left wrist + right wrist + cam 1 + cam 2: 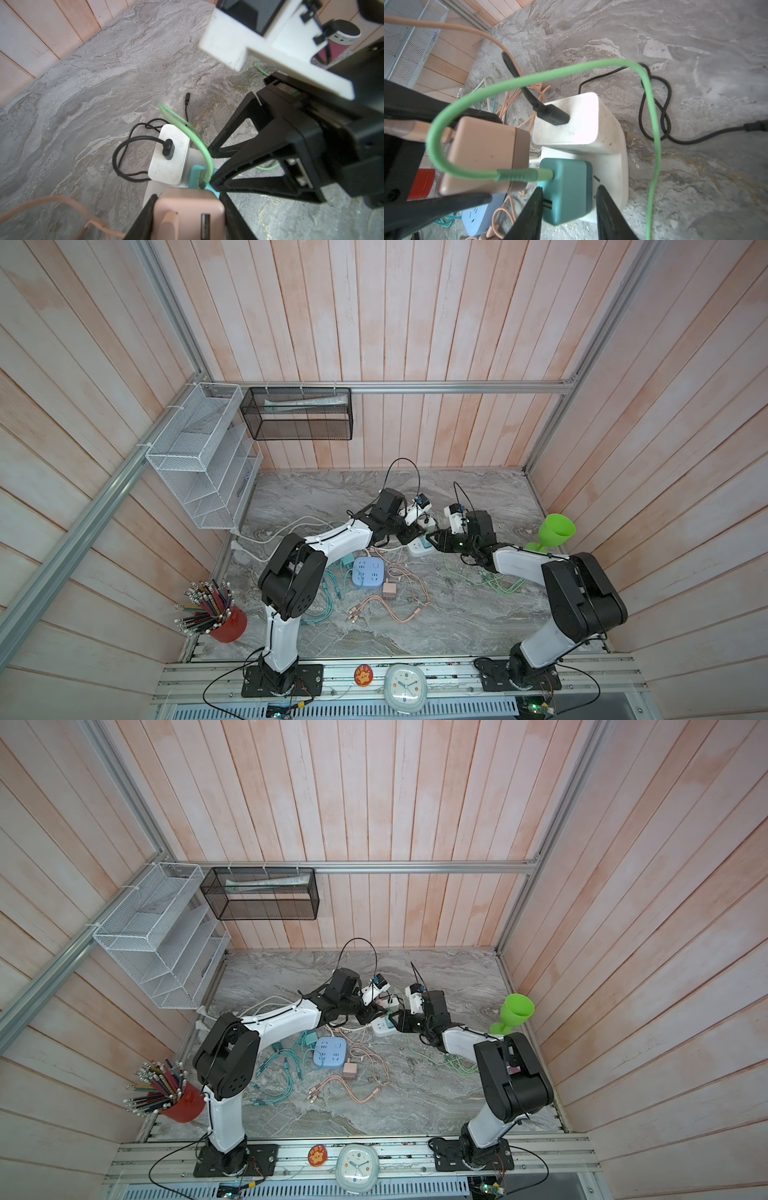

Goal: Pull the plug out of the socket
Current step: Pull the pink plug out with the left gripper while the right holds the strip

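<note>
Next, my left gripper lets go of the pink plug on the table (390,540) next to the cable end of the white socket strip.
The white socket strip (417,549) (612,166) lies mid-table and carries a white adapter (581,133) with a black cable, and a teal plug (566,199) with a green cable. My left gripper (188,199) is shut on a pink plug (187,209) (483,149) at the strip's end; its prongs are hidden. My right gripper (570,188) straddles the teal plug and stands open. One finger lies against the plug's side, and a gap shows at the other. In both top views the two grippers (411,536) (430,540) meet over the strip.
A blue socket cube (368,571), a loose pink adapter (390,591) and tangled pink, teal and green cables lie in front of the strip. A green goblet (555,531) stands at the right wall. A red pencil cup (228,624) sits front left, below a wire rack (199,456).
</note>
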Controlling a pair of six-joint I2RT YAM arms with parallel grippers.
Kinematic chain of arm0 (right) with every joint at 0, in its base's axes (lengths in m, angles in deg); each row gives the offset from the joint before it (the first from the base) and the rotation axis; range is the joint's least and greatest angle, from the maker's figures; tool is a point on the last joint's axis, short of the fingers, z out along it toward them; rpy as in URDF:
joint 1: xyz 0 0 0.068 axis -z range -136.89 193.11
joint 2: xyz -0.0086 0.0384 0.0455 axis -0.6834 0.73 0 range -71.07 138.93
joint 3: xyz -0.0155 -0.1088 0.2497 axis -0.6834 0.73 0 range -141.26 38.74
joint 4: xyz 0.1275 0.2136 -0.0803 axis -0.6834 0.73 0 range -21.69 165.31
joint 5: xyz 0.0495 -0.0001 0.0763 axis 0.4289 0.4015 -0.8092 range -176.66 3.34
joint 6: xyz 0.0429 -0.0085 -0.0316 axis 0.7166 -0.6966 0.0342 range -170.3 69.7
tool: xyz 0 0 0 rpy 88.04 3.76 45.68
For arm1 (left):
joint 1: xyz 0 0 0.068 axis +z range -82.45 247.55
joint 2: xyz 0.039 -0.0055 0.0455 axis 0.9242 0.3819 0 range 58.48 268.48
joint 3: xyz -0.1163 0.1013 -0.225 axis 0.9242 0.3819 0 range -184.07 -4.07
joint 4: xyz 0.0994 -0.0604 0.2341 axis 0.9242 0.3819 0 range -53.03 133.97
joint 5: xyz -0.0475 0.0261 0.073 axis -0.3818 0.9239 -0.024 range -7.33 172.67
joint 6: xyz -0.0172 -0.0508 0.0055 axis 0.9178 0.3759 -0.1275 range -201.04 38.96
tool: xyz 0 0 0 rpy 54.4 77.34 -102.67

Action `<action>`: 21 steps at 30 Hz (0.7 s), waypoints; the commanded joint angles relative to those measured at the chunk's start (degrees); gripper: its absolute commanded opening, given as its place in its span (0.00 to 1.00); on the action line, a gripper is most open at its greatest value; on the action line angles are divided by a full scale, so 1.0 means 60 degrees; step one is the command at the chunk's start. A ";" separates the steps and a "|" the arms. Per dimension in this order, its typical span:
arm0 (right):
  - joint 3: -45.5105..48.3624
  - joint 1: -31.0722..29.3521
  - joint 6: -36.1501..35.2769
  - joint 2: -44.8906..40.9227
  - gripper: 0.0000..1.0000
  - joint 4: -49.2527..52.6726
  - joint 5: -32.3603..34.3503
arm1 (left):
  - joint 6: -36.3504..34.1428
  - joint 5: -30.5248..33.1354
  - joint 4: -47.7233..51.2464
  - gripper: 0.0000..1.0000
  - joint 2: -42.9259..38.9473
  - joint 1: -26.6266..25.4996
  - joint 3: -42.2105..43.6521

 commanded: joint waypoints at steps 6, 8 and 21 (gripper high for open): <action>0.0529 -0.0191 -0.0032 0.0155 0.41 0.2265 0.0246 | 0.0894 -0.0172 -0.1069 0.17 -0.1094 0.0435 0.0929; 0.0542 -0.0196 -0.0032 0.0106 0.42 0.2294 0.0277 | 0.0987 -0.0272 -0.1060 0.17 -0.1140 0.0525 0.0977; 0.0842 -0.0195 0.0058 -0.0636 0.45 0.2134 0.0608 | 0.2343 0.0459 -0.1186 0.17 -0.1113 0.1269 0.1451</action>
